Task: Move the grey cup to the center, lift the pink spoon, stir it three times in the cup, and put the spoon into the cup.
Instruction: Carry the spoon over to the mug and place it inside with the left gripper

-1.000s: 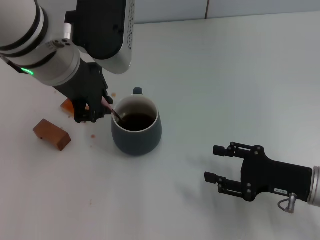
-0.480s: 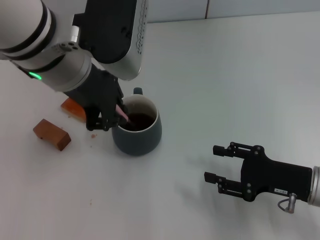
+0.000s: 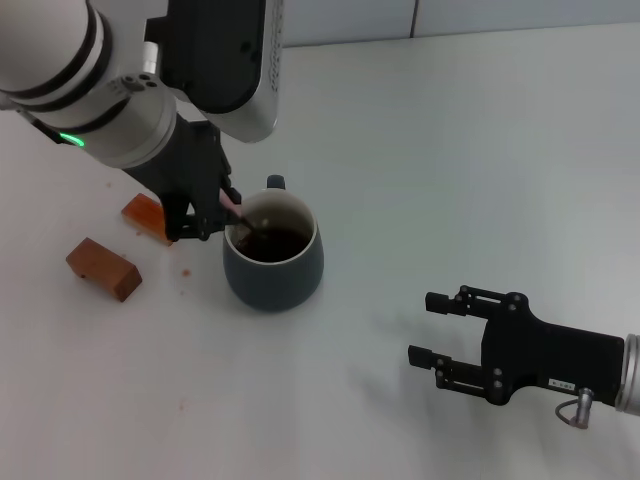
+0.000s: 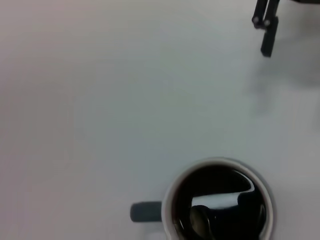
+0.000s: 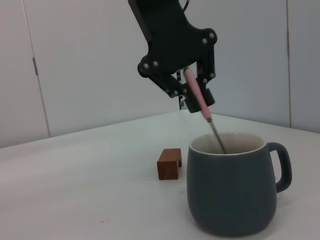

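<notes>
My left gripper needs to release the pink spoon against the grey cup's rim nearest the brown blocks [image 3: 236,244].
The grey cup [image 3: 273,258] stands on the white table, with dark liquid inside and its small handle at the far side. It also shows in the left wrist view [image 4: 218,205] and the right wrist view [image 5: 231,189]. My left gripper [image 3: 205,212] hangs just left of the cup's rim, shut on the pink spoon [image 3: 231,209]. The spoon [image 5: 198,97] slants down with its metal neck and bowl inside the cup; the bowl [image 4: 199,221] lies in the liquid. My right gripper [image 3: 432,326] is open and empty, low at the front right, apart from the cup.
Two brown blocks lie left of the cup: one [image 3: 103,268] at the front left, one [image 3: 145,215] partly behind my left arm. One block [image 5: 169,163] shows in the right wrist view. Small reddish specks dot the table near the cup.
My left gripper swung the spoon toward the cup's middle, then slightly farther away. The cup and the right arm have not moved.
</notes>
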`<state>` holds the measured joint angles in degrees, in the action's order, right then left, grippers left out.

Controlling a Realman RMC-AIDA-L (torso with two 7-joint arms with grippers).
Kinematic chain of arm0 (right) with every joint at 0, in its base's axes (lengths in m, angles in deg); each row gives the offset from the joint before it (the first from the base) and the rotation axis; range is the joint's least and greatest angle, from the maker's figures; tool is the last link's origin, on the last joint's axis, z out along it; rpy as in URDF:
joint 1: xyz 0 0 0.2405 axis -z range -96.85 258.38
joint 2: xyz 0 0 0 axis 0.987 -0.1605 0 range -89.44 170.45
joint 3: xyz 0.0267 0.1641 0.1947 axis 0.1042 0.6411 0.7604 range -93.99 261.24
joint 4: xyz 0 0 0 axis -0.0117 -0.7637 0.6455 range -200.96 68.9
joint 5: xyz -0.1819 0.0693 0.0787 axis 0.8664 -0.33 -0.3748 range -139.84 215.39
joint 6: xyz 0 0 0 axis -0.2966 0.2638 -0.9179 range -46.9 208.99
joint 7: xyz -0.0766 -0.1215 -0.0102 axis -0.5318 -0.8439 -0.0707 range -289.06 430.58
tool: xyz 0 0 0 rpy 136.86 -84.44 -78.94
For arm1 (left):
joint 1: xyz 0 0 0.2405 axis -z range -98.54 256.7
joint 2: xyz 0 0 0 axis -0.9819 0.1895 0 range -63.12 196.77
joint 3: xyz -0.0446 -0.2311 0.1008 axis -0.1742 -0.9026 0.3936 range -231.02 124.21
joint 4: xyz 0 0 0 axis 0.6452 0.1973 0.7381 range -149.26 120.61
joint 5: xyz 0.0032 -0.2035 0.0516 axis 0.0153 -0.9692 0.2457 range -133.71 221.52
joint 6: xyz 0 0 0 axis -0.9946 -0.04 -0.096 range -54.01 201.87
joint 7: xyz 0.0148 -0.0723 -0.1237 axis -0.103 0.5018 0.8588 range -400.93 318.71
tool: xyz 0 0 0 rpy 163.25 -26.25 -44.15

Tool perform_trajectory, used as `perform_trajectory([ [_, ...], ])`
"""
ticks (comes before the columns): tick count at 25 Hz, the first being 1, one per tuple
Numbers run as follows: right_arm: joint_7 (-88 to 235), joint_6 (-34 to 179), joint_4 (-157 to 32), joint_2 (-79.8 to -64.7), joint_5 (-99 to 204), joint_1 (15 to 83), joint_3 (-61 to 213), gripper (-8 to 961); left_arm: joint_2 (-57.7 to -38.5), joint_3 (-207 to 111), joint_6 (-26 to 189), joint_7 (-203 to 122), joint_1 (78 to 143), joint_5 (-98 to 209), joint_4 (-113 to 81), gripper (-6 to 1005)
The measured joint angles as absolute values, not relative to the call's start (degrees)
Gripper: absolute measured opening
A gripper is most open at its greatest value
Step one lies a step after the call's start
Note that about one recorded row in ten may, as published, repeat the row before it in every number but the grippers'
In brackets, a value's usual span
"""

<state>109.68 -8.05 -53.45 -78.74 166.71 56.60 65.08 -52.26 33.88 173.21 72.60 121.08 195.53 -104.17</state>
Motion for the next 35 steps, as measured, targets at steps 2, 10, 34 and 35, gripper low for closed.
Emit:
perform_trajectory([
  [2, 109.7, -8.1, -53.5, -78.75, 166.7, 56.6, 65.1, 680, -52.26, 33.8, 174.3, 73.2, 121.1, 196.0, -104.4, 133],
  [10, 109.7, -8.1, -53.5, -78.77, 166.7, 56.8, 65.1, 680, -52.26, 33.8, 178.9, 73.5, 120.6, 190.9, -107.7, 135],
  [34, 109.7, -8.9, -53.6, -78.76, 166.7, 57.3, 64.8, 680, -52.26, 34.5, 177.1, 76.9, 120.6, 195.2, -106.7, 142],
  [35, 109.7, -8.9, -53.6, -78.76, 166.7, 57.3, 64.7, 681, -52.26, 34.5, 177.2, 77.1, 120.5, 194.2, -107.0, 142],
])
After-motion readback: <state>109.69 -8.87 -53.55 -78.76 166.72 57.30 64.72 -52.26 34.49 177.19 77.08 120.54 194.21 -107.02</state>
